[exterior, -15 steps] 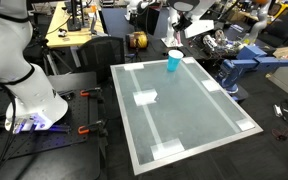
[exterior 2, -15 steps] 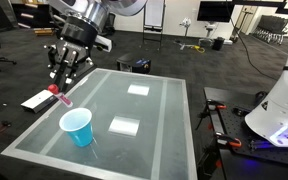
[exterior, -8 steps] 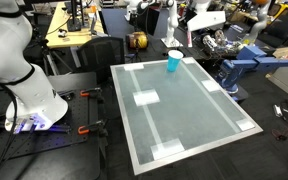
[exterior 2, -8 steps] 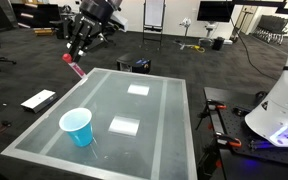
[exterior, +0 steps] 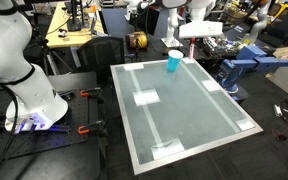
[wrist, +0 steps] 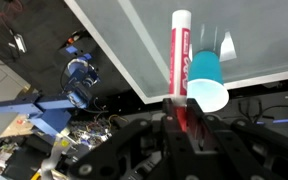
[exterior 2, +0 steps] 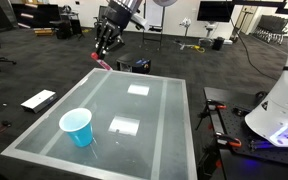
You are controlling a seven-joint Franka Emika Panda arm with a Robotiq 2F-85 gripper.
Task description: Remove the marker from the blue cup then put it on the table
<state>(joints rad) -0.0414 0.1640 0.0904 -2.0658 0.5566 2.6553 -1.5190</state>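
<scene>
Next, my gripper lets go of the marker on the bare middle of the table top (exterior: 179, 99), between the white tape patches.
The blue cup (exterior 2: 76, 127) stands upright and empty near a corner of the table (exterior 2: 154, 120). It also shows in an exterior view (exterior: 174, 62) and in the wrist view (wrist: 206, 80). My gripper (exterior 2: 105, 52) is shut on the red-pink marker (exterior 2: 101, 64) and holds it high in the air over the table's edge, well away from the cup. In the wrist view the marker (wrist: 180, 55) sticks out from between the fingers (wrist: 184, 125), with the table top (wrist: 134, 40) far beyond it.
White tape patches (exterior 2: 124, 126) lie on the table top. A white robot base (exterior: 24, 90) stands beside the table, a blue clamp-like device (exterior: 239, 70) and cluttered benches beyond it. A flat white board (exterior 2: 39, 99) lies on the floor.
My gripper, holding the marker, has risen and moved away from the cup, along the table's edge toward its far end. The cup has stayed in place.
</scene>
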